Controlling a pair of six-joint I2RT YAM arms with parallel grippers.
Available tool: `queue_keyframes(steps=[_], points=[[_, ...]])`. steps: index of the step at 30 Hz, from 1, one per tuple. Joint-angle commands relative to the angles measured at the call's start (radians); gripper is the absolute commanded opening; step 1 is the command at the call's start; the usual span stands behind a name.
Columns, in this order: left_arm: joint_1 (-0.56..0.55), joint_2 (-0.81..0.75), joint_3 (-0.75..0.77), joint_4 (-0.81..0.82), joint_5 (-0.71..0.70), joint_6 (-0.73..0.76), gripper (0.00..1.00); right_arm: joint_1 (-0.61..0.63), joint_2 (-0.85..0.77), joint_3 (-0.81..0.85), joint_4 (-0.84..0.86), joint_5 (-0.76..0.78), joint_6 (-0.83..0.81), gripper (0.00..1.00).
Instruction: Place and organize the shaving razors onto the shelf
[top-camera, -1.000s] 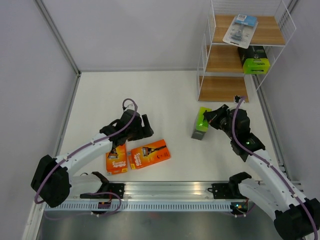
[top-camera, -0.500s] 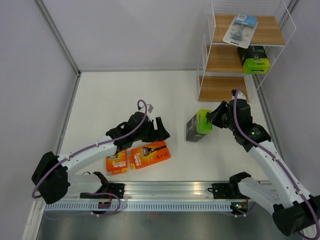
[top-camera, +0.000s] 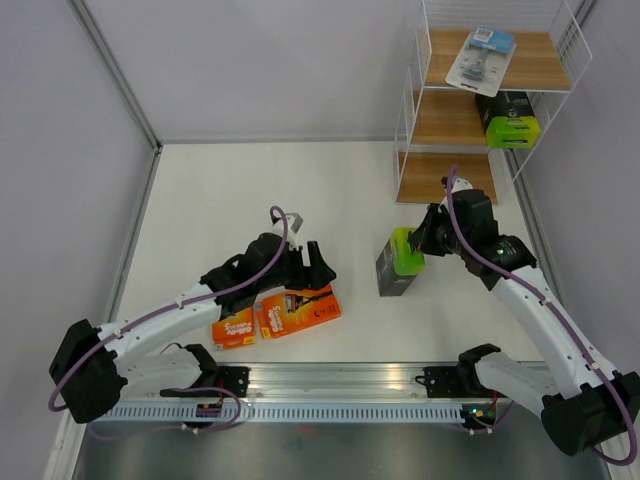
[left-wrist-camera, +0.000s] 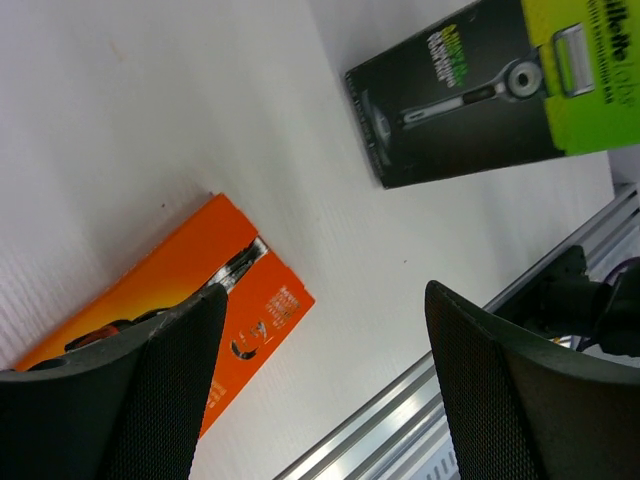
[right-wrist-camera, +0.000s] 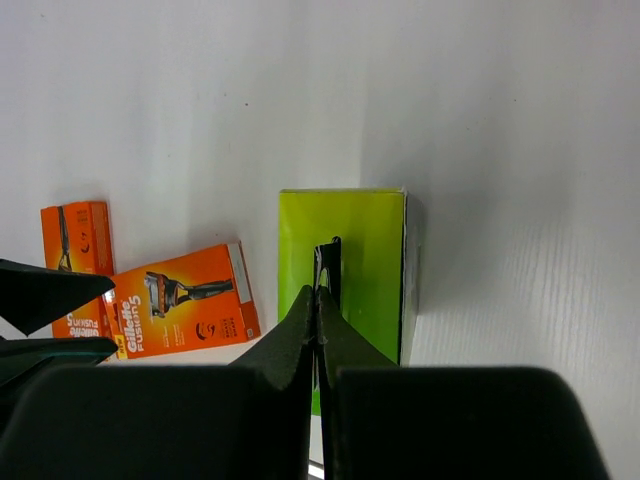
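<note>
The robot's right gripper pinches the box only by the box's thin hang tab, so it should stand the box upright and grip its lime-green end (top-camera: 407, 260) across both sides.
My right gripper (top-camera: 424, 236) is shut on the thin black hang tab of a black razor box with a lime-green end (top-camera: 399, 263). It holds the box tilted just above the table, in front of the shelf (top-camera: 440, 177). The right wrist view shows the lime end (right-wrist-camera: 360, 250) under my pinched fingers (right-wrist-camera: 318, 300). My left gripper (top-camera: 311, 261) is open and empty above two flat orange razor cards (top-camera: 298, 308) (top-camera: 232, 326). The left wrist view shows one orange card (left-wrist-camera: 170, 300) and the black box (left-wrist-camera: 480, 90). A clear blister pack (top-camera: 480, 55) lies on the top board. A second black-and-lime box (top-camera: 510, 120) is on the middle board.
The shelf's bottom board is bare. A metal rail (top-camera: 340, 385) runs along the near table edge, also seen in the left wrist view (left-wrist-camera: 400, 420). Grey walls (top-camera: 80, 150) close the left and right sides.
My right gripper has shifted the held black-and-lime box a little and lowered it slightly. My left gripper moved right to above the orange cards.
</note>
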Motion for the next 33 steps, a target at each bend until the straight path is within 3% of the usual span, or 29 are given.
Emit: queue_keyframes(steps=[1,7,8,14,19,22,23,25,27,30,33], points=[[-0.001,-0.014,-0.057,0.035,-0.025,-0.027,0.85,0.000,-0.001,0.049,0.000,-0.018,-0.040,0.01],[-0.001,-0.022,-0.057,0.035,-0.036,-0.008,0.85,-0.001,0.028,0.087,-0.029,-0.041,-0.048,0.01],[0.001,-0.019,-0.052,0.034,-0.036,-0.005,0.86,0.000,0.037,0.104,-0.044,-0.038,-0.053,0.07],[-0.001,0.015,-0.037,0.035,-0.025,-0.002,0.85,-0.001,0.058,0.130,-0.069,-0.058,-0.068,0.16],[-0.001,0.019,-0.031,0.035,-0.020,-0.001,0.85,0.000,0.059,0.145,-0.082,-0.038,-0.071,0.32],[-0.001,0.021,-0.025,0.035,-0.021,0.002,0.85,0.000,0.055,0.181,-0.116,-0.023,-0.086,0.50],[-0.001,0.022,-0.023,0.035,-0.021,0.004,0.86,0.000,0.057,0.205,-0.138,-0.024,-0.090,0.62],[-0.001,0.032,-0.014,0.035,-0.011,0.007,0.86,-0.001,0.057,0.220,-0.147,-0.053,-0.099,0.70],[-0.001,0.053,-0.002,0.039,-0.007,0.010,0.86,0.000,0.051,0.228,-0.152,-0.078,-0.108,0.88],[-0.001,0.078,0.001,0.051,0.008,0.007,0.86,0.009,0.052,0.254,-0.188,-0.071,-0.120,0.98],[-0.001,0.099,-0.006,0.051,0.019,-0.007,0.85,0.037,0.072,0.291,-0.254,-0.002,-0.149,0.98]])
